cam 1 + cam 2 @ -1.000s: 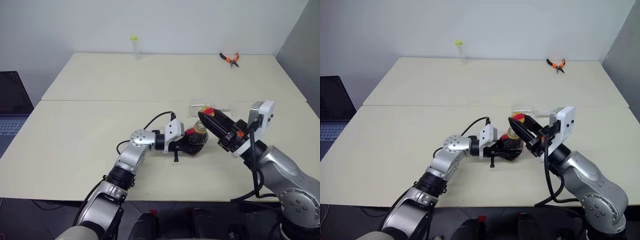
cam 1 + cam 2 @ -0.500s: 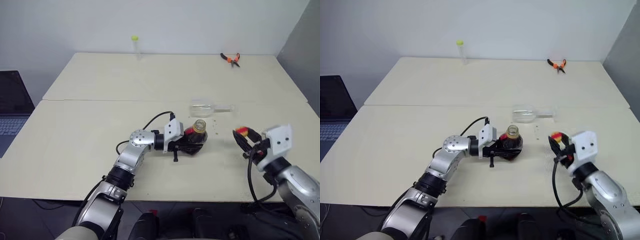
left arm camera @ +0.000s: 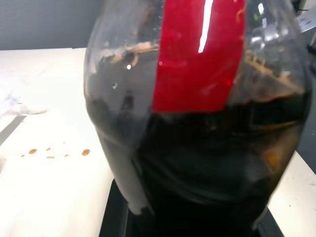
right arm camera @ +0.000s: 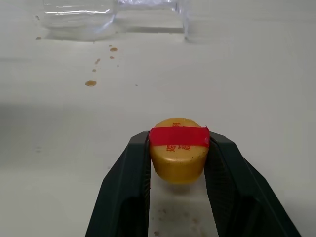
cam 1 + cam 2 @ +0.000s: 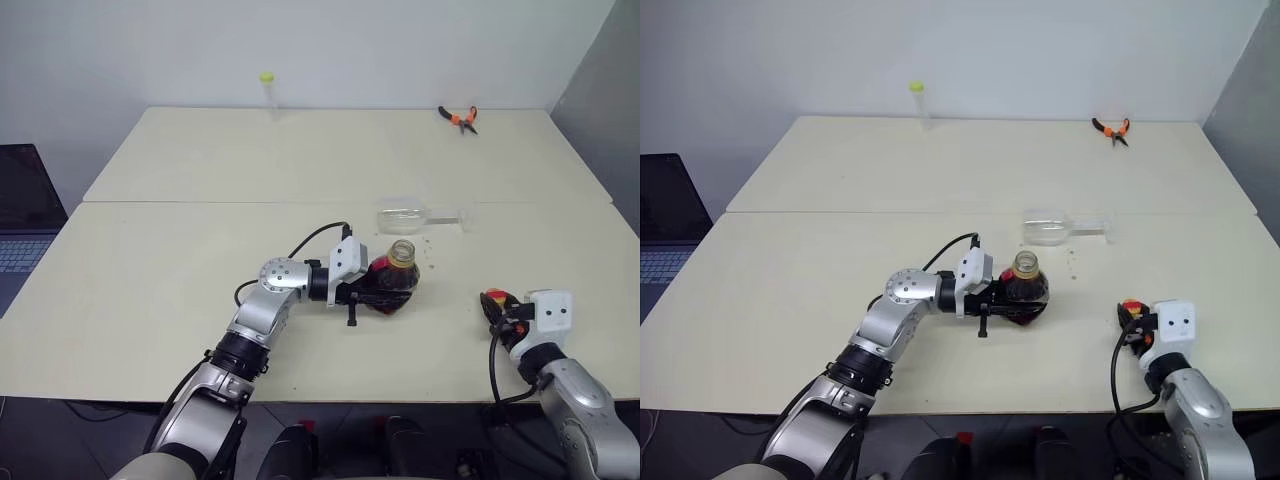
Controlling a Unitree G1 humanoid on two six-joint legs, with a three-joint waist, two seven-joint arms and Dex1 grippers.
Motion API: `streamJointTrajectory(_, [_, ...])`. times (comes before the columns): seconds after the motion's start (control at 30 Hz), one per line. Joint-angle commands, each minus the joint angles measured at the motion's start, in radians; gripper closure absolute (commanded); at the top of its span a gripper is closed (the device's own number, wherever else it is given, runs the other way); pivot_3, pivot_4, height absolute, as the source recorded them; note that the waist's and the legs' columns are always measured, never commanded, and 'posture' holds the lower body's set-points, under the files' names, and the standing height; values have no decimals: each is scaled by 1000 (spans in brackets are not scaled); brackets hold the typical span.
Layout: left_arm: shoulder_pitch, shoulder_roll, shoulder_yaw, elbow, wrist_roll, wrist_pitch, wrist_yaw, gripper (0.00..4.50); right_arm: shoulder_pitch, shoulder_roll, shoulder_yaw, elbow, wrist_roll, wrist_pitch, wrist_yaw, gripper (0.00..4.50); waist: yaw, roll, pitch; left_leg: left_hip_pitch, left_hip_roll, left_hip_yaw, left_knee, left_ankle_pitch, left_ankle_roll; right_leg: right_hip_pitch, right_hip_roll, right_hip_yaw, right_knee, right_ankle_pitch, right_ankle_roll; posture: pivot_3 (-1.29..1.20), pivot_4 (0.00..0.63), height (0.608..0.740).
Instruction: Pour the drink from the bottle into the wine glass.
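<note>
Next, my left gripper lets go of the bottle on the table just before the seam (image 5: 277, 228), lined up with the thin tube.
The bottle (image 5: 397, 275) stands upright at the table's middle, its mouth uncapped, with my left gripper (image 5: 388, 292) shut around its lower body. The dark drink (image 3: 197, 168) fills it to just under the red label (image 3: 197, 54). The wine glass (image 5: 408, 214) lies on its side just beyond the bottle, its foot toward the right. My right gripper (image 4: 178, 143) is low over the table near the front right edge, shut on the yellow cap (image 4: 177, 150), which carries a strip of red tape.
Brown drops (image 4: 90, 83) speckle the table between the glass and the bottle. Orange-handled pliers (image 5: 459, 117) lie at the far right, and a thin tube with a yellow-green top (image 5: 268, 92) stands at the far edge. A laptop (image 5: 25, 215) sits off the left side.
My right gripper has swung down and to the right, away from the bottle's mouth, carrying the cap to just above the table. The left gripper and the bottle have stayed put.
</note>
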Motion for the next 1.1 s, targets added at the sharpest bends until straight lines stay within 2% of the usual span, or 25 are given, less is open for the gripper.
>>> streamJointTrajectory(0.03, [-12,-3,11,-62,-22,-8,-4,3810,-15,2,-14,5,14,17,17,1930,0,0,0,0,0,0,0,0,0,0,0,0,0,0,0,0,150,740])
streamJointTrajectory(0.17, [-9,2,12,-69,-22,-5,-7,3811,-17,-4,-12,12,11,51,32,475,0,0,0,0,0,0,0,0,0,0,0,0,0,0,0,0,150,740])
streamJointTrajectory(0.23, [-7,2,15,-69,-19,-7,2,3811,-6,-9,-9,15,15,81,46,0,0,0,0,0,0,0,0,0,0,0,0,0,0,0,0,0,150,740])
streamJointTrajectory(0.37, [-6,2,21,-70,-15,-7,23,3811,4,-14,-22,14,1,98,42,0,0,0,0,0,0,0,1,0,0,1,0,0,0,0,0,0,150,740])
streamJointTrajectory(0.57, [-2,3,36,-54,-11,-15,68,3811,41,-52,-38,-9,-91,-21,45,0,6,0,-1,0,-1,0,1,0,0,1,-1,0,0,0,0,0,150,740])
streamJointTrajectory(0.83, [5,18,116,-16,7,-40,207,3811,55,-111,-46,-179,-44,-35,138,0,-3,0,-1,0,0,0,0,0,0,0,0,0,1,0,0,0,150,740])
streamJointTrajectory(0.97, [-24,15,224,107,43,-84,426,3811,-90,-220,105,-328,-38,38,262,0,-7,1,-1,1,0,1,0,0,0,0,0,1,1,0,0,0,150,740])
streamJointTrajectory(1.1, [-54,13,283,226,76,-148,565,3814,-245,-213,205,-345,15,134,289,0,0,0,0,0,1,-3,0,0,-1,0,1,-2,0,0,0,0,150,740])
